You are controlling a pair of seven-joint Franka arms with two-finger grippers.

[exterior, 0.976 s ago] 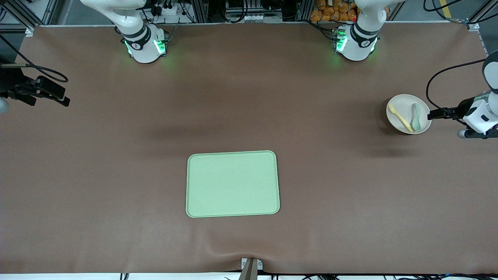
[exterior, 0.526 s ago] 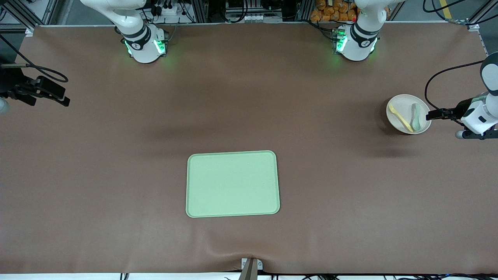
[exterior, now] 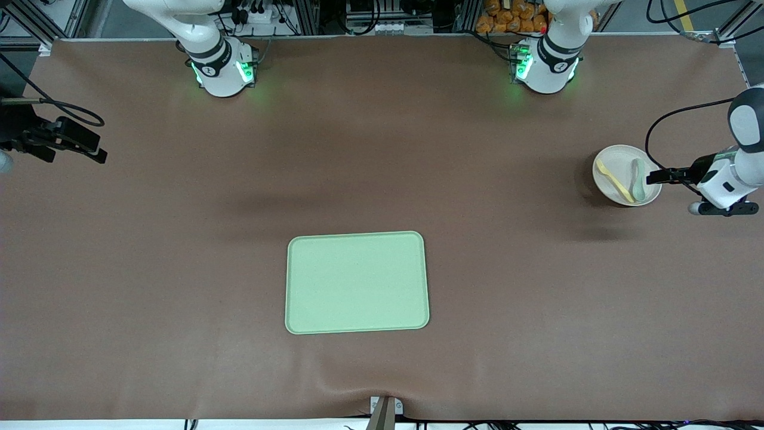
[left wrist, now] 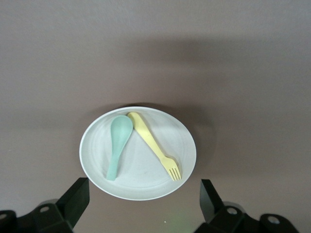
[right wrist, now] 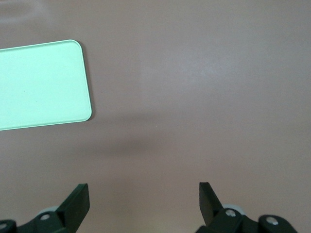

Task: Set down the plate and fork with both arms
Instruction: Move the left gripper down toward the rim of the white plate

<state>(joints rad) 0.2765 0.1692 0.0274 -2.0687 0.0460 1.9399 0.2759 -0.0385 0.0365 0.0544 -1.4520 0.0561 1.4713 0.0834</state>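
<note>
The robot's left gripper will next close on the plate's rim (exterior: 660, 186) (left wrist: 83, 166) beside the grey-green spoon, on the plate's side away from the yellow fork.
The pale plate (exterior: 618, 164) lies at the left arm's end of the table, with the yellow fork (exterior: 615, 181) and a grey-green spoon (exterior: 637, 179) lying on it side by side. My left gripper (exterior: 652, 177) hangs open just beside the plate's rim, nothing between its fingers. In the left wrist view the plate (left wrist: 141, 178), fork (left wrist: 154, 148) and spoon (left wrist: 118, 145) sit just ahead of the open left gripper (left wrist: 143, 200). My right gripper (exterior: 97, 155) waits open at the right arm's end, over bare table (right wrist: 144, 201).
A rectangular light-green tray (exterior: 357, 282) lies mid-table, nearer to the front camera than the plate; its corner shows in the right wrist view (right wrist: 43, 85). A brown mat covers the table. Both arm bases (exterior: 222, 71) (exterior: 544, 67) stand along the table's back edge.
My left gripper has crept in toward the plate's rim. Plate, fork and spoon have not moved. The right arm has stayed still.
</note>
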